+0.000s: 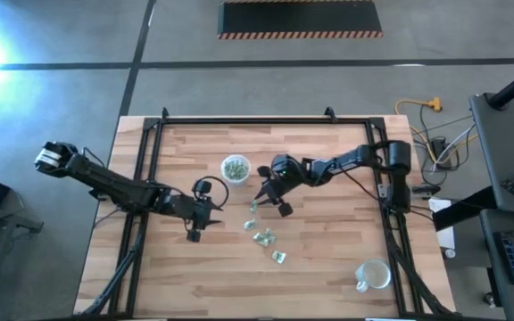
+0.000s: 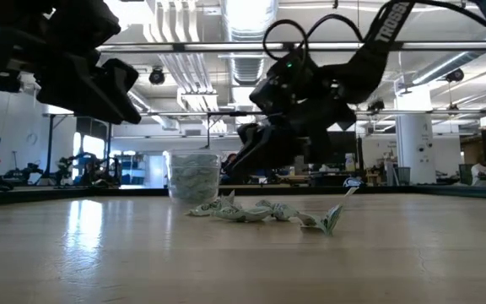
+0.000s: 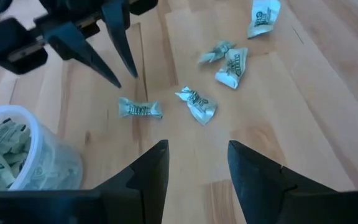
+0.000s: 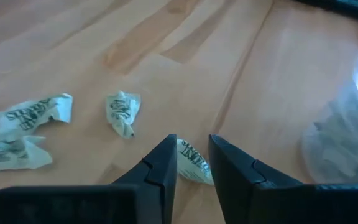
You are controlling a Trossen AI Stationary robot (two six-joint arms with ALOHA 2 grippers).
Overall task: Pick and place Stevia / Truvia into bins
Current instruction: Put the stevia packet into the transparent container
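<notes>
My right gripper will open its partly closed fingers wider, as the sachet nearest the cup slants below them, then lower and pinch the sachet's near end (image 4: 206, 178).
Several crumpled pale green and white sachets lie flat on the wood table (image 1: 328, 267) in a loose row (image 1: 262, 237) (image 2: 260, 211). A translucent cup (image 1: 236, 168) (image 2: 194, 176) (image 3: 17, 155) stands beyond them, filled with sachets. My right gripper (image 1: 271, 203) (image 4: 192, 142) is open and tipped down over the sachet nearest the cup (image 4: 194, 165) (image 3: 140, 109). Its fingertips (image 3: 117, 81) stand just above that sachet, apart from it. My left gripper (image 1: 194, 234) (image 3: 194, 149) is open and hangs above bare wood, to the left of the sachets.
A white mug (image 1: 373, 275) stands near the table's right near corner. A black frame (image 1: 239, 120) runs around the table's edges. Bare wood lies along the near side and to the right of the sachets.
</notes>
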